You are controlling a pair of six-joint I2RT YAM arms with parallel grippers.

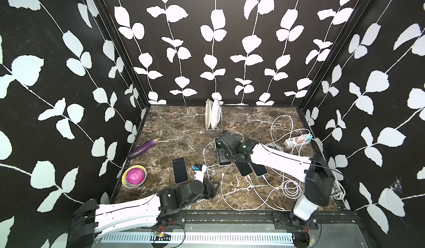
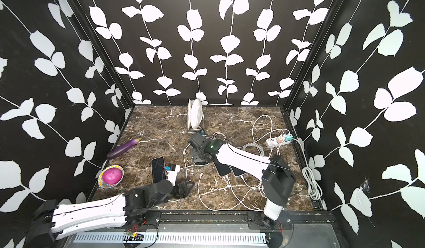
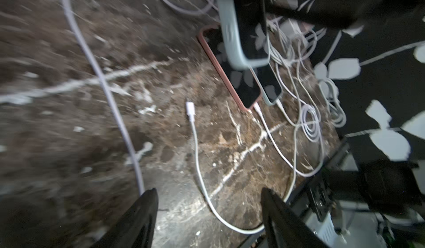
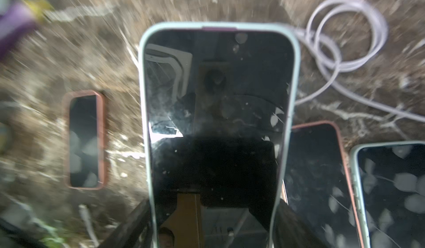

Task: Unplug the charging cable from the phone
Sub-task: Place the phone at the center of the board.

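I need to release the right gripper's phone, now held above the table's middle, on the marble table (image 1: 215,161) between the lone pink-cased phone and the plugged-in phones.
My right gripper (image 4: 213,223) is shut on the phone (image 4: 216,97), a dark-screened one in a pale mint case, with a finger on each long edge. In both top views it holds the phone (image 1: 224,163) just above the middle of the marble table (image 1: 174,125). The white charging cable (image 3: 197,166) lies on the table. Its free plug (image 3: 190,109) is in no phone and lies apart from the held one (image 3: 243,28). My left gripper (image 3: 208,191) is open above a loop of this cable, gripping nothing. In a top view it (image 1: 211,189) is near the front edge, left of the plug (image 1: 222,175).
A pink-cased phone (image 1: 179,169) lies front left. Two more phones (image 1: 243,169) lie under the right arm, both with cables plugged in. Tangled white cables and a power strip (image 1: 297,140) fill the right side. A plate rack (image 1: 213,118), an eggplant (image 1: 143,148) and a bowl (image 1: 134,175) stand farther off.
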